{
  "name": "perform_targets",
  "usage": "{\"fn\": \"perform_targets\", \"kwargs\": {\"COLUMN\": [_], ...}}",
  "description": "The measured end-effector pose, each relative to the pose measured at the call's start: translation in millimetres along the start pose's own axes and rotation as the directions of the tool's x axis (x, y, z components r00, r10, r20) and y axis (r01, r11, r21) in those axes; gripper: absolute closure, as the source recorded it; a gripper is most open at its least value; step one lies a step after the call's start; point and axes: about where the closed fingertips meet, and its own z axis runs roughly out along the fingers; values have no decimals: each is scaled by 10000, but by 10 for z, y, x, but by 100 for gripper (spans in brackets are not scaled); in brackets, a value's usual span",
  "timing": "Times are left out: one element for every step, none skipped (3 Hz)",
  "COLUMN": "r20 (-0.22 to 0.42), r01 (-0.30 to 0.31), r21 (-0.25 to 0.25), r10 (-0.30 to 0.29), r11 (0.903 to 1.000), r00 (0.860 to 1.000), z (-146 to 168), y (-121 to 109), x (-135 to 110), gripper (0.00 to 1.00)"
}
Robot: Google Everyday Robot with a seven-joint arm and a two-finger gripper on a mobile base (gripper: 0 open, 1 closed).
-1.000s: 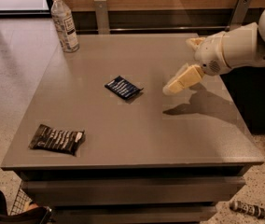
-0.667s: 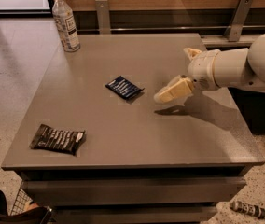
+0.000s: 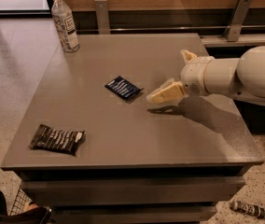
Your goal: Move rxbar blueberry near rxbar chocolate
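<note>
My gripper is to head next for the rxbar blueberry's end [image 3: 130,91] farthest from the water bottle, and it should close on it there.
The rxbar blueberry [image 3: 123,87], a small flat navy-blue wrapper with white lettering, lies near the middle of the grey table [image 3: 123,45]. The rxbar chocolate [image 3: 57,139], a larger black-brown wrapper with a pale end, lies near the table's front left corner. My gripper [image 3: 156,96], cream-coloured on a white arm reaching in from the right, hangs low over the table just right of the blueberry bar and holds nothing.
A clear water bottle [image 3: 65,22] with a white label stands at the table's back left corner. A wooden wall with metal brackets [image 3: 101,14] runs behind the table. A dark object [image 3: 254,211] lies on the floor at lower right.
My gripper has moved left and lower, closing in on the blueberry bar. Both bars and the bottle have not moved.
</note>
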Motion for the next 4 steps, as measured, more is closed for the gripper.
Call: {"fn": "perform_targets", "kwargs": {"r20": [2, -4, 160, 389], "r01": [-456, -1345, -1940, -2268], "r21": [-112, 7, 213, 98], "r10": [456, 1345, 1937, 2263], "r11": [9989, 9909, 9808, 9739], "r00": [9990, 9909, 9809, 9733], "z": [160, 390, 560, 754], "y": [116, 349, 522, 662], "x": [13, 1, -44, -157], "gripper": [0, 0, 0, 0]}}
